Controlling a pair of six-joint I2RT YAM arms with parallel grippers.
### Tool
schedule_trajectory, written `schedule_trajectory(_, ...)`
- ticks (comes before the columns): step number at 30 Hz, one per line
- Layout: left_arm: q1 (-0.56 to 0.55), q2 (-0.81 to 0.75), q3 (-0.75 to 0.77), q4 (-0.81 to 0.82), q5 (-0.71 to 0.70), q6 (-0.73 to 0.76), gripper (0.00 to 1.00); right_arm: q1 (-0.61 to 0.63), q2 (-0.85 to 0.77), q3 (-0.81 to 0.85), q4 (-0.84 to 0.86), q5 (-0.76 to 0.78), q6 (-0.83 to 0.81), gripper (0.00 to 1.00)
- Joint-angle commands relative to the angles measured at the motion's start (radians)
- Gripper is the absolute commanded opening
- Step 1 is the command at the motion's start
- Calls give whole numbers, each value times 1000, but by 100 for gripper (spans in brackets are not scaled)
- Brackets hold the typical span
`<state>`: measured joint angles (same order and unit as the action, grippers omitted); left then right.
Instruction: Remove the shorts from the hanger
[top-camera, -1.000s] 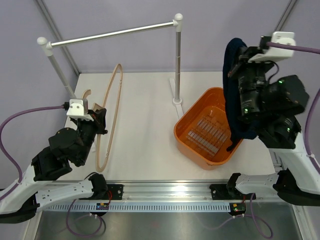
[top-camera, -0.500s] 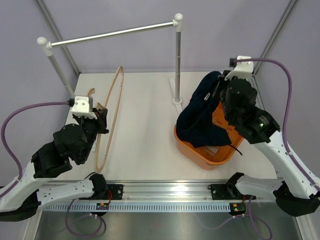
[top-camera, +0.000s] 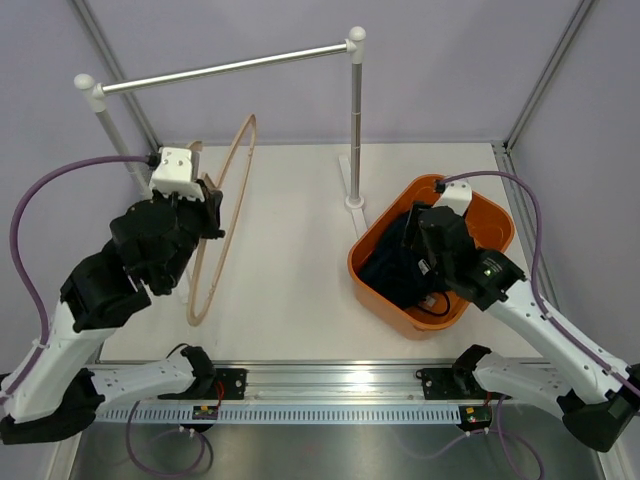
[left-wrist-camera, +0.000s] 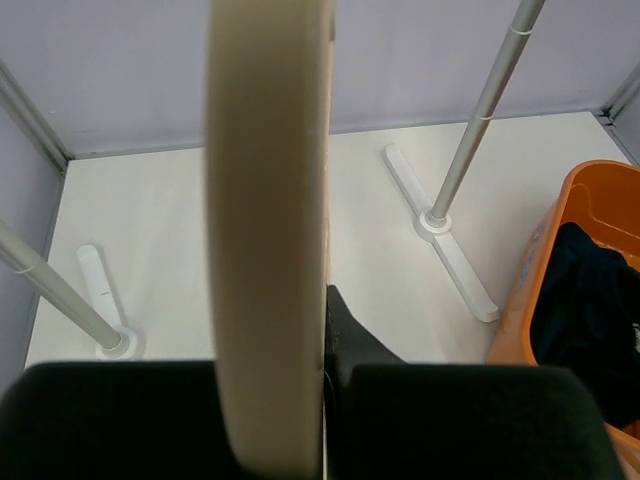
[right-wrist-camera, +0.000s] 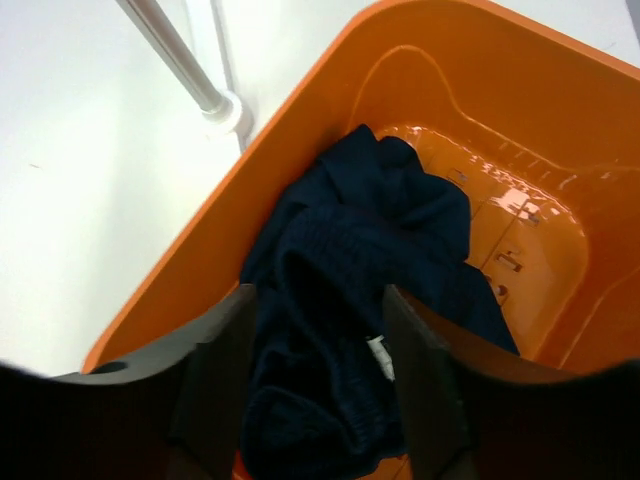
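Next, my left gripper hangs the light wooden hanger on the silver rail (top-camera: 194, 73) that is ahead of it, at a spot close to the nearby end post.
The dark navy shorts (top-camera: 398, 262) lie crumpled inside the orange tub (top-camera: 372, 282), off the hanger. In the right wrist view the shorts (right-wrist-camera: 360, 250) fill the tub's near-left part. My right gripper (right-wrist-camera: 318, 370) hangs just above them, open, its fingers (right-wrist-camera: 215, 375) spread to either side of the cloth. The light wooden hanger (top-camera: 232, 190) stands on edge at the left, bare. My left gripper (top-camera: 212, 208) is shut on its arm. In the left wrist view the hanger (left-wrist-camera: 268, 220) runs up the frame between the closed fingers (left-wrist-camera: 350, 335).
A silver rail (top-camera: 220, 68) spans the back on two posts; the right post (top-camera: 354, 120) and its white foot (left-wrist-camera: 440, 228) stand just left of the tub (right-wrist-camera: 300, 130). The left post (top-camera: 118, 145) rises close behind my left arm.
My right arm came down from high on the right into the tub and opened, leaving the shorts there. My left arm moved the hanger a little farther back.
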<state>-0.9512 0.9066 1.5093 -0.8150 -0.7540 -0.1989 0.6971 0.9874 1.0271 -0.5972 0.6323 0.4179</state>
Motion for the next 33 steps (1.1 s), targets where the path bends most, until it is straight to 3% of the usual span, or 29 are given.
schedule_trajectory(1,183,70,95,-4,265,27,0,-10,-72,27,42,-31,41,67)
schedule_trajectory(2,234,92,130,-7,392,27,0,-8,-78,31,42,-40,36,69)
schedule_trajectory(5,380,179,187,-16,560,33,0,-8,-93,45,51,-83,21,74)
schedule_trajectory(11,537,343,374,-16,694,33,0,-8,-99,62,74,-128,-1,76)
schedule_trajectory(22,652,564,609,-32,670,44,0,-10,-102,103,82,-163,-39,76)
schedule_trajectory(33,743,615,582,48,558,21,0,-8,-121,105,80,-172,-57,77)
